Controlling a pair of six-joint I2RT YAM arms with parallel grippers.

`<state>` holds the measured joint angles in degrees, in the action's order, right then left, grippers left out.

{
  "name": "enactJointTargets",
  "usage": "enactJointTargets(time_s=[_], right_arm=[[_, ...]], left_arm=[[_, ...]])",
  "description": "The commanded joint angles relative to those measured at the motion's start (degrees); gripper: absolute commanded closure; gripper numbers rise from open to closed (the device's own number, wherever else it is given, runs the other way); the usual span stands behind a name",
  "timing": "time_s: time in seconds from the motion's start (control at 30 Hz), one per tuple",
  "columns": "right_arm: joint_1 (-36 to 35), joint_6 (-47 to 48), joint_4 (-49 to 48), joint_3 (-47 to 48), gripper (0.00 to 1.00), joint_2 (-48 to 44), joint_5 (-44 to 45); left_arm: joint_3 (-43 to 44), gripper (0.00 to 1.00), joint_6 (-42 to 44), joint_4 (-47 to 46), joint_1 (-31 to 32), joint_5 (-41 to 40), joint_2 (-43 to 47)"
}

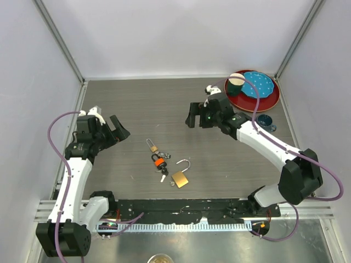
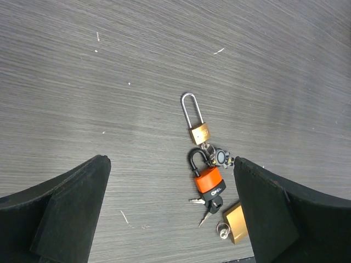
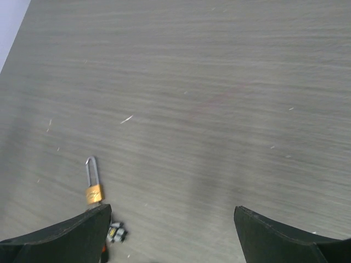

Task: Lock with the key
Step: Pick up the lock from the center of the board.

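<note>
The robot's right gripper should next go to the small brass padlock and close on its long shackle [image 1: 149, 141] [image 3: 91, 162] near the curved end.
Three padlocks lie near the table's front middle. A small brass padlock [image 1: 152, 146] [image 2: 198, 127] [image 3: 93, 189] has a long shackle. Below it lies an orange padlock [image 1: 158, 161] [image 2: 207, 176] with a black shackle and a black-headed key [image 2: 211, 207] at its base. A larger brass padlock [image 1: 180, 176] [image 2: 236, 222] has its shackle swung open and a key ring [image 2: 223, 230] at its side. My left gripper [image 1: 117, 130] [image 2: 171, 160] hangs open to their left. Up and to their right, my right gripper [image 1: 198, 116] [image 3: 171, 208] is also open. Neither holds anything.
A red plate [image 1: 270, 100] with a blue plate and a green-and-white cup [image 1: 236, 85] on it stands at the back right. A small dark blue mug [image 1: 264, 121] sits just in front of it. A small grey keychain figure [image 2: 221, 158] [image 3: 116, 234] lies between the small brass and orange padlocks.
</note>
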<state>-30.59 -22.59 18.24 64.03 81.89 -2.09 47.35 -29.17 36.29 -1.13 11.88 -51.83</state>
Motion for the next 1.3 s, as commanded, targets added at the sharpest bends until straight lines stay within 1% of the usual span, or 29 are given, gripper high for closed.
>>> enactJointTargets(time_s=[0.0, 0.07, 0.13, 0.3, 0.33, 0.37, 0.43, 0.5, 0.53, 0.57, 0.6, 0.67, 0.73, 0.87, 0.9, 0.97, 1.13, 1.27], right_arm=[[-3.3, -1.4, -1.3, 0.8, 0.0, 1.3, -1.5], [-4.2, -1.5, -0.9, 1.6, 0.0, 2.0, -1.9], [-4.4, -1.5, -0.9, 1.9, 0.0, 2.4, -2.1], [-4.4, -1.0, -0.5, 1.8, 0.0, 2.5, -2.6], [-4.4, -0.9, -0.3, 1.6, 0.0, 2.2, -2.6], [-4.5, -0.9, -0.3, 1.2, 0.0, 2.2, -2.7], [-4.5, -0.9, -0.4, 1.0, 0.0, 2.5, -3.3], [-4.5, -1.1, -0.4, 0.7, 0.0, 2.7, -4.2], [-4.5, -1.1, -0.3, 0.5, 0.0, 3.0, -4.4], [-4.5, -1.5, -0.5, 0.0, 0.0, 3.2, -4.7], [-4.5, -1.5, -0.5, 0.0, 0.0, 3.4, -5.1], [-4.5, -1.8, -0.5, -0.1, 0.0, 3.9, -5.6], [-4.5, -2.2, -0.4, -0.1, 0.0, 4.1, -6.3], [-4.4, -2.7, -0.4, 0.0, 0.0, 4.9, -6.4], [-4.5, -3.1, -0.5, 0.0, 0.0, 4.9, -6.4], [-4.4, -3.1, -0.2, 0.2, 0.0, 4.9, -6.6], [-4.6, -1.2, 2.1, 1.2, 0.01, 4.9, -4.4], [-4.5, -0.6, 3.7, 1.8, 0.0, 4.6, -3.0]], left_arm=[[-0.3, 0.0, -1.3, -0.3, 0.1, 0.9, 0.6], [-0.2, 0.0, -0.8, 1.3, 0.0, 1.2, 0.1], [-0.3, 0.0, -0.2, 2.2, 0.1, 3.6, -0.8], [-2.8, 0.0, -3.2, -0.7, 0.1, 10.6, -3.4], [-3.1, 0.0, -3.9, -1.1, 0.2, 13.9, -5.3], [-3.5, 0.0, -4.6, -2.1, 0.2, 15.2, -6.8], [-3.3, 0.0, -5.2, -1.4, 0.3, 17.1, -10.9], [-3.9, 0.0, -6.2, -3.2, 0.3, 17.8, -13.4], [-4.3, 0.02, -6.6, -4.3, 0.3, 18.7, -14.9], [-4.6, 0.12, -7.1, -7.2, 0.5, 21.0, -17.5], [-4.5, 0.15, -8.1, -7.5, 0.6, 20.5, -19.0], [-4.0, 0.15, -8.4, -9.4, 3.7, 20.2, -22.8], [-3.1, 0.16, -8.8, -10.8, 5.0, 19.9, -25.1], [-1.3, 0.23, -10.3, -14.9, 8.9, 20.9, -33.1], [0.0, 0.24, -10.1, -15.0, 9.6, 20.1, -36.5], [1.5, 0.25, -9.0, -14.6, 11.0, 18.6, -39.2], [5.6, 0.25, -7.5, -14.2, 11.2, 13.7, -46.3], [9.9, 0.25, -7.6, -14.6, 11.4, 11.4, -49.8]])
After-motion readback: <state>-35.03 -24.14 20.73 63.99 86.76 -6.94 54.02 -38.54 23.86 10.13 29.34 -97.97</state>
